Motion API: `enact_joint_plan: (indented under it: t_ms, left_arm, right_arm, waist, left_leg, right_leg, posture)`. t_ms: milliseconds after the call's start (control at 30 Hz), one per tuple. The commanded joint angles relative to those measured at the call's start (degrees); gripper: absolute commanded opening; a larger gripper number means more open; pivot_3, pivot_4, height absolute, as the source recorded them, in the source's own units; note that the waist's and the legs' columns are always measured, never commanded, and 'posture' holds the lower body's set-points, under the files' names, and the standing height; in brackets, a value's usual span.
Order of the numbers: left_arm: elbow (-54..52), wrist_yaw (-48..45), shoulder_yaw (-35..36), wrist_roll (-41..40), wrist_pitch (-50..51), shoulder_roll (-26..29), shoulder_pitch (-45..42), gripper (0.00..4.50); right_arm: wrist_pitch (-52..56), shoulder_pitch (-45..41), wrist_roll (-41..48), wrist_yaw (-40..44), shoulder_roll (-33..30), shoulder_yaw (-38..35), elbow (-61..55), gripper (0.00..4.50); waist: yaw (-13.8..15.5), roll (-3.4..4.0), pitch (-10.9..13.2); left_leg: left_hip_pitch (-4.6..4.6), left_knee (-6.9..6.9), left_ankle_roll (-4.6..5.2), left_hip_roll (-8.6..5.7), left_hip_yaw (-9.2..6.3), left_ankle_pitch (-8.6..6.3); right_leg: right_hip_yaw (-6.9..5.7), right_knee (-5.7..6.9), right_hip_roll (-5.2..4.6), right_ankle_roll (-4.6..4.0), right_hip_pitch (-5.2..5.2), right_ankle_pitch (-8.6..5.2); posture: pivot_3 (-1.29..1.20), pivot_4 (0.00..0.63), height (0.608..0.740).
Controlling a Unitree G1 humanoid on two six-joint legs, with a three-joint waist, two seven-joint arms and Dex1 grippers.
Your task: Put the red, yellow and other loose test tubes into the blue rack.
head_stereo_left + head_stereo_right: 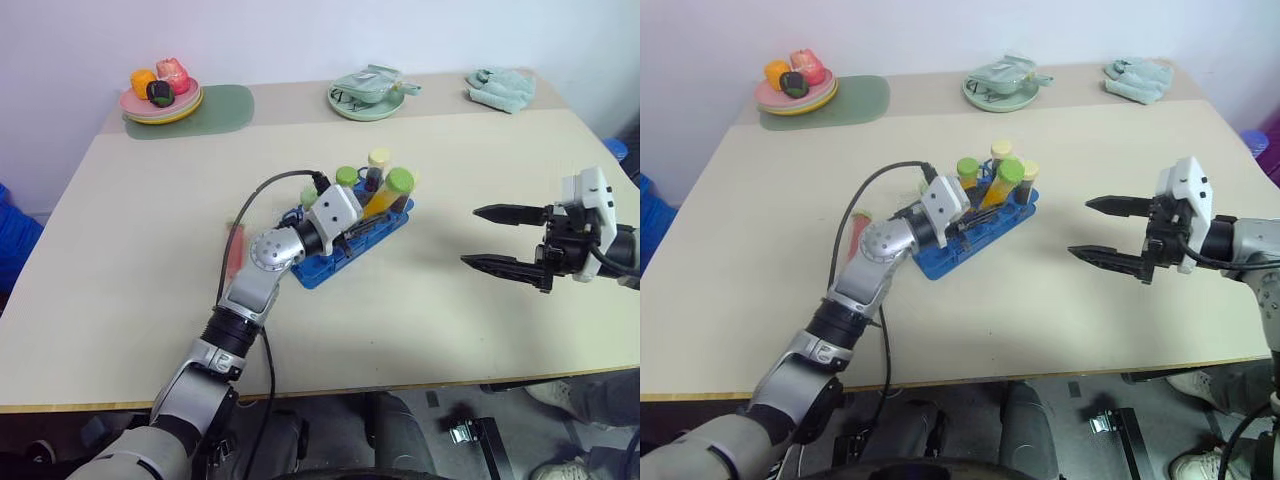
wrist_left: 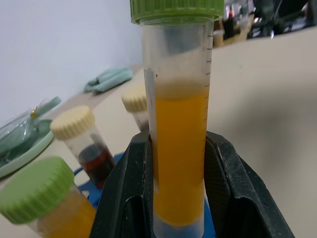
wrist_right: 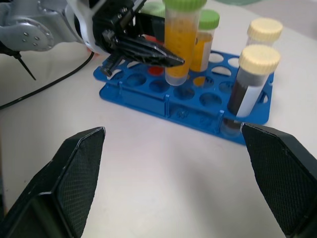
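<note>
Next, I release the orange-yellow tube from my left gripper, now held tilted at the rack's holes, in the blue rack [image 1: 367,226], in front of the other green-capped tube.
The blue rack [image 1: 320,272] stands mid-table. In it are a green-capped orange-yellow test tube [image 3: 208,34] and two pale-capped dark tubes [image 3: 252,79] [image 3: 265,32]. My left gripper [image 1: 365,218] is shut on another orange-yellow tube [image 2: 178,163] with a green cap. It holds this tube tilted, the lower end at the rack's grid of holes. I cannot tell whether the end has entered a hole. A red tube [image 1: 235,250] lies on the table left of my left arm, partly hidden by it. My right gripper [image 1: 485,238] hangs open and empty to the right of the rack.
At the table's back left, stacked plates of toy fruit [image 1: 160,100] sit on a green mat. A pale green plate [image 1: 367,95] with a bundle on it stands at the back centre, and a pale green cloth [image 1: 500,88] lies at the back right.
</note>
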Motion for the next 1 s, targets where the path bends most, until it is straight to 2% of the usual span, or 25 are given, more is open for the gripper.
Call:
enact_joint_plan:
  t_ms: [33, 300, 767, 1000]
  left_arm:
    - [1.5, 2.2, -0.6, 2.5, -4.0, -0.4, -0.8, 0.81]
    - [5.5, 5.3, -0.6, 4.3, -7.1, -2.5, -0.7, 0.81]
    - [8.9, 0.4, 2.0, -3.2, -6.1, -5.9, -0.5, 0.81]
    - [10.7, 2.2, 2.2, -1.4, -8.3, -5.8, -2.6, 0.81]
  right_arm:
    - [0.6, 0.5, 1.5, 0.1, -1.4, -2.6, -2.6, 4.50]
    - [2.3, 1.8, 2.1, -0.4, -1.6, -4.0, -4.5, 4.50]
    - [3.5, 3.1, 2.5, -1.9, -1.6, -5.5, -6.9, 4.50]
    - [3.9, 3.7, 2.7, -2.3, -1.7, -6.2, -7.2, 4.50]
  waist:
    - [0.2, 0.00, 0.0]
    - [1.2, 0.00, 0.0]
    - [1.2, 0.00, 0.0]
    - [1.2, 0.00, 0.0]
  left_leg:
    - [0.00, 0.00, 0.00, 0.00, 0.00, 0.00]
    - [0.03, 0.01, 0.01, 0.00, 0.05, 0.00]
    - [0.07, 0.02, 0.02, 0.00, 0.06, -0.01]
    - [0.08, 0.02, 0.03, 0.00, 0.07, -0.01]
  right_leg:
    - [0.00, 0.00, 0.00, 0.00, 0.00, 0.00]
    - [0.03, -0.04, 0.00, 0.02, 0.04, 0.04]
    - [0.03, -0.12, 0.00, 0.04, 0.10, 0.06]
    - [0.03, -0.15, 0.01, 0.04, 0.12, 0.07]
  posture:
    - [0.00, 0.150, 0.740]
    - [0.00, 0.150, 0.740]
    - [0.00, 0.150, 0.740]
    - [0.00, 0.150, 0.740]
